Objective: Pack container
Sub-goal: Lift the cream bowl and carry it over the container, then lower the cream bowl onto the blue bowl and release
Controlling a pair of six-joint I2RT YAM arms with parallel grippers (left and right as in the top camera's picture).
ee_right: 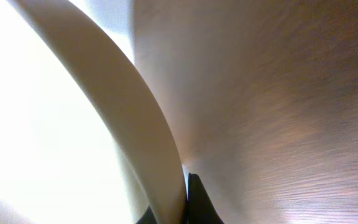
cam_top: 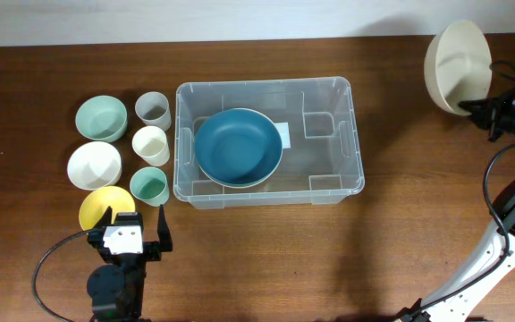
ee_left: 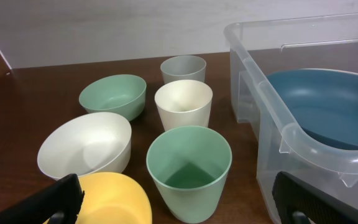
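I need to release the large cream bowl with my right gripper inside the large blue bowl [cam_top: 236, 145] in the clear container.
The clear container [cam_top: 347, 179] stands mid-table with a large blue bowl [cam_top: 238, 146] inside it; both also show in the left wrist view, the container [ee_left: 272, 124] and the blue bowl [ee_left: 328, 106]. My right gripper [cam_top: 472, 109] is shut on the rim of a big cream bowl [cam_top: 457, 64], held tilted above the table at the far right; the cream bowl [ee_right: 55, 124] fills the left part of the right wrist view. My left gripper [cam_top: 134, 234] is open and empty, low at the front left, just in front of the yellow bowl [cam_top: 101, 207] and the green cup [ee_left: 188, 168].
Left of the container stand a mint bowl [cam_top: 99, 117], a white bowl [cam_top: 94, 165], a grey cup [cam_top: 152, 109], a cream cup [cam_top: 150, 144] and a green cup [cam_top: 149, 186]. The right arm's cable [cam_top: 499, 179] loops at the far right.
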